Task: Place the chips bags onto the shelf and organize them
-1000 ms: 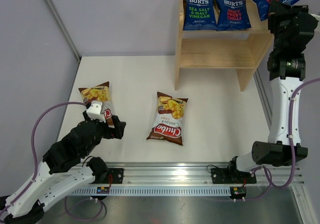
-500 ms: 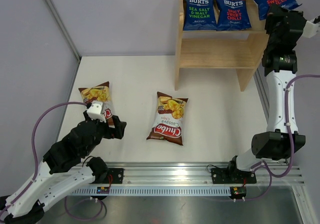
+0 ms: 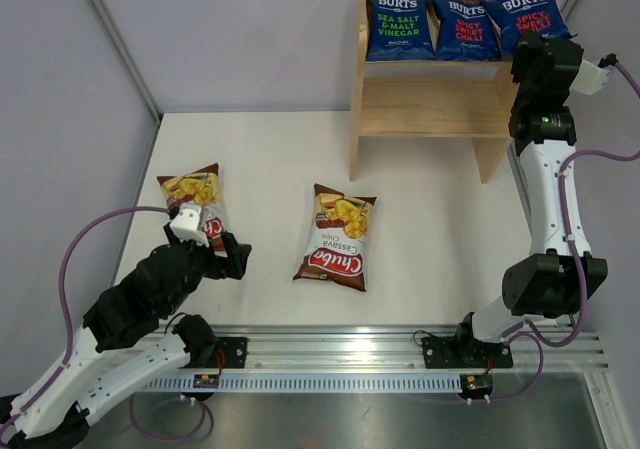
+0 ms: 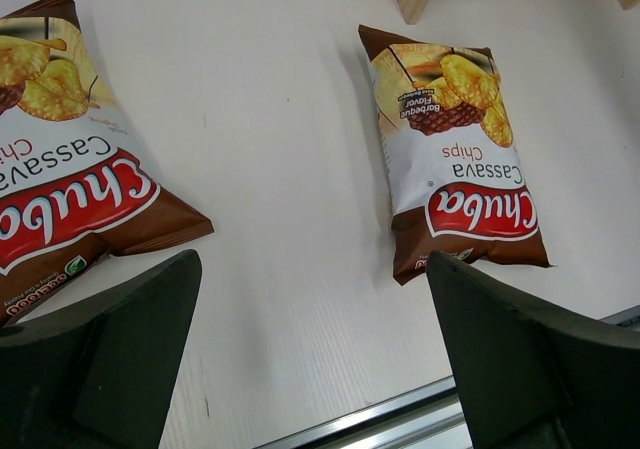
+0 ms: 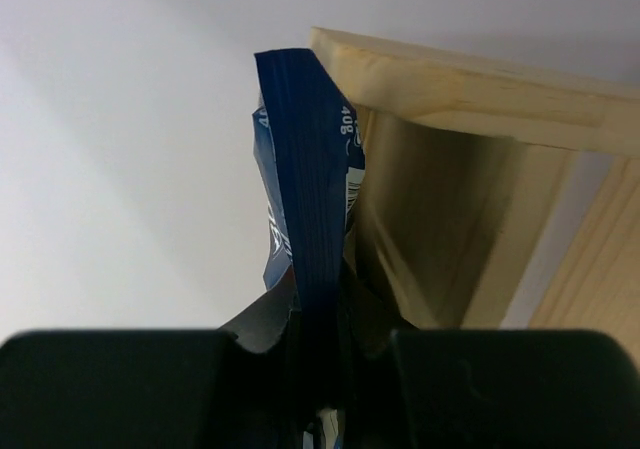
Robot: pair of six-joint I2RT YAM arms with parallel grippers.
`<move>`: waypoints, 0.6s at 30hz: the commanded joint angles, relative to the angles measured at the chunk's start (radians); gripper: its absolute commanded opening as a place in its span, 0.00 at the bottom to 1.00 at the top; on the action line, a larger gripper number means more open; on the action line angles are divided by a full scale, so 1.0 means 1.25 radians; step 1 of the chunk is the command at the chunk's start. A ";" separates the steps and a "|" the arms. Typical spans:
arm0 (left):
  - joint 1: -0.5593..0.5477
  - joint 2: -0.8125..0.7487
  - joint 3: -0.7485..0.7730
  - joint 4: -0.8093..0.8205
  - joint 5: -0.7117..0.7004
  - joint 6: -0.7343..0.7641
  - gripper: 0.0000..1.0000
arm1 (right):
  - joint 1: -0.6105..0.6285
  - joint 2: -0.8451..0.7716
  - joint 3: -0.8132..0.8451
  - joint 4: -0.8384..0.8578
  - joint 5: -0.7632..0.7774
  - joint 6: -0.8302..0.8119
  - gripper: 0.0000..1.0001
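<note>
The third BURTS bag slants out past the shelf's side panel, so next my right gripper regrips its edge and stands it upright inside the shelf (image 3: 512, 17).
The light wooden shelf (image 3: 425, 109) stands at the back right. On its top tier stand two dark blue BURTS chips bags (image 3: 398, 26) (image 3: 465, 25). A third BURTS bag (image 3: 525, 14) sits to their right, slightly tilted, with my right gripper (image 3: 530, 57) shut on its lower edge. In the right wrist view the gripper (image 5: 320, 339) pinches the bag's blue seam (image 5: 310, 169) beside the shelf's side panel (image 5: 450, 89). Two Chuba bags lie flat on the table (image 3: 192, 194) (image 3: 337, 236). My left gripper (image 3: 232, 256) hovers open between them (image 4: 315, 369), holding nothing.
An aluminium rail (image 3: 330, 354) runs along the table's near edge, also seen in the left wrist view (image 4: 380, 424). Grey walls close the left side and the back. Purple cables (image 3: 90, 234) loop off both arms.
My right arm swung left with the third BURTS bag, bringing it from beyond the shelf's right side onto the top tier beside the other two. The left arm barely moved.
</note>
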 commanded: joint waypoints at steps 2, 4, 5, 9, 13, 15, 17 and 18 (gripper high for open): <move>-0.002 -0.012 -0.004 0.039 0.008 0.009 0.99 | 0.011 -0.028 -0.024 0.025 0.095 0.043 0.17; -0.002 -0.011 -0.004 0.039 0.010 0.009 0.99 | 0.010 -0.030 -0.027 0.017 0.104 0.050 0.18; -0.002 -0.010 -0.004 0.040 0.010 0.011 0.99 | 0.010 -0.030 -0.027 0.017 0.105 0.051 0.18; -0.002 -0.009 -0.002 0.039 0.011 0.010 0.99 | 0.010 -0.020 -0.024 0.023 0.107 0.066 0.19; -0.002 -0.017 -0.004 0.040 0.010 0.011 0.99 | 0.011 -0.003 -0.013 0.014 0.096 0.065 0.22; -0.003 -0.017 -0.004 0.040 0.012 0.010 0.99 | 0.020 0.003 0.000 0.000 0.083 0.064 0.25; -0.002 -0.011 -0.004 0.040 0.011 0.011 0.99 | 0.027 0.002 -0.001 -0.008 0.091 0.056 0.29; -0.002 -0.010 -0.004 0.040 0.011 0.011 0.99 | 0.030 0.001 -0.009 -0.008 0.095 0.060 0.32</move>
